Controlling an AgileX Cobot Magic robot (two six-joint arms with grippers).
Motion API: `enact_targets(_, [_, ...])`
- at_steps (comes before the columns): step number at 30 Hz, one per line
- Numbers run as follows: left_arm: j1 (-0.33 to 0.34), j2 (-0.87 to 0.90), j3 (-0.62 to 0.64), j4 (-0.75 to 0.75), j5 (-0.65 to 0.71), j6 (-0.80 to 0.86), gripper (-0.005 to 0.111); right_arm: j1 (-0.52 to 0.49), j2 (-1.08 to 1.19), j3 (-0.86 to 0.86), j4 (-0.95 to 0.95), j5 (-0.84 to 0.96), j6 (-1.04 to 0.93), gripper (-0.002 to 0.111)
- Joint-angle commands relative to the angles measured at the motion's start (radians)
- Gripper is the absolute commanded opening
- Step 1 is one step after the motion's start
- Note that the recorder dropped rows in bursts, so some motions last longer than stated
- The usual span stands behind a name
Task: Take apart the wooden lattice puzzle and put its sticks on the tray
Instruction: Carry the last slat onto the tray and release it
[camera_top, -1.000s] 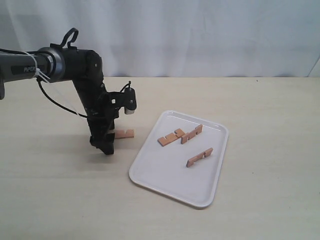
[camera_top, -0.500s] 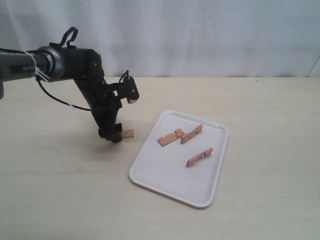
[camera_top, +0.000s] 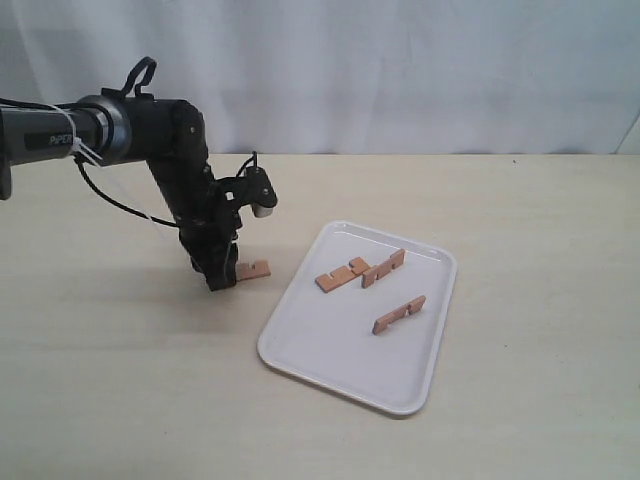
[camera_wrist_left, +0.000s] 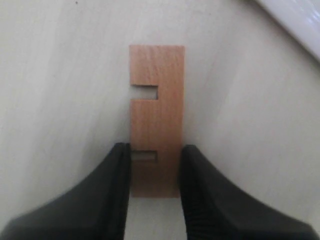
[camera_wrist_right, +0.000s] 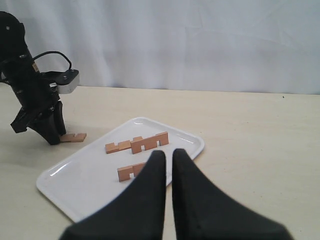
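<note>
I should let go of the notched stick with my left gripper on the tray (camera_top: 329, 318), just in front of the flat stick there.
No assembled lattice puzzle shows; its sticks lie apart. One notched wooden stick (camera_top: 255, 268) (camera_wrist_left: 156, 120) lies flat on the table, left of the white tray (camera_top: 330, 350). My left gripper (camera_top: 222, 279) (camera_wrist_left: 155, 172) points down at it. Its black fingers (camera_wrist_left: 117, 190) press both long edges of the stick's near end, so it is shut on the stick. Three more sticks rest on the tray (camera_wrist_right: 80, 180): two near its far end (camera_top: 342, 273) (camera_top: 383, 267) and one in the middle (camera_top: 399, 313). My right gripper (camera_wrist_right: 169, 152) is shut on nothing, on the tray's right side.
A pale curtain hangs behind the beige table. A black cable (camera_top: 120, 205) loops from the left arm over the table. In the left wrist view the tray's rim (camera_wrist_left: 295, 20) shows close beside the stick.
My left gripper has moved from a spot left of and nearer than the loose stick onto the stick's end. The stick on the table and the three on the tray have stayed put.
</note>
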Motion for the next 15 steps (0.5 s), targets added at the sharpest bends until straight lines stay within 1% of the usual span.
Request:
enact_targets(1, [-0.003, 0.028, 0.009, 0.035, 0.029, 0.002, 0.0, 0.001, -0.005, 0.001, 0.0, 0.005, -0.001, 0.005])
enact_targets(4, [-0.003, 0.007, 0.009, 0.035, 0.029, 0.0, 0.0, 0.001, -0.005, 0.001, 0.0, 0.005, -0.001, 0.005])
enact_targets(9, [-0.007, -0.093, 0.009, -0.037, 0.039, -0.002, 0.0, 0.001, -0.005, 0.001, 0.0, 0.005, -0.001, 0.005])
enact_targets(12, [-0.063, -0.155, 0.011, -0.049, 0.098, 0.002, 0.0, 0.001, -0.005, 0.001, 0.0, 0.005, -0.001, 0.005])
enact_targets(15, [-0.164, -0.161, 0.013, -0.047, 0.132, -0.006, 0.0, 0.001, -0.005, 0.001, 0.0, 0.005, -0.001, 0.005])
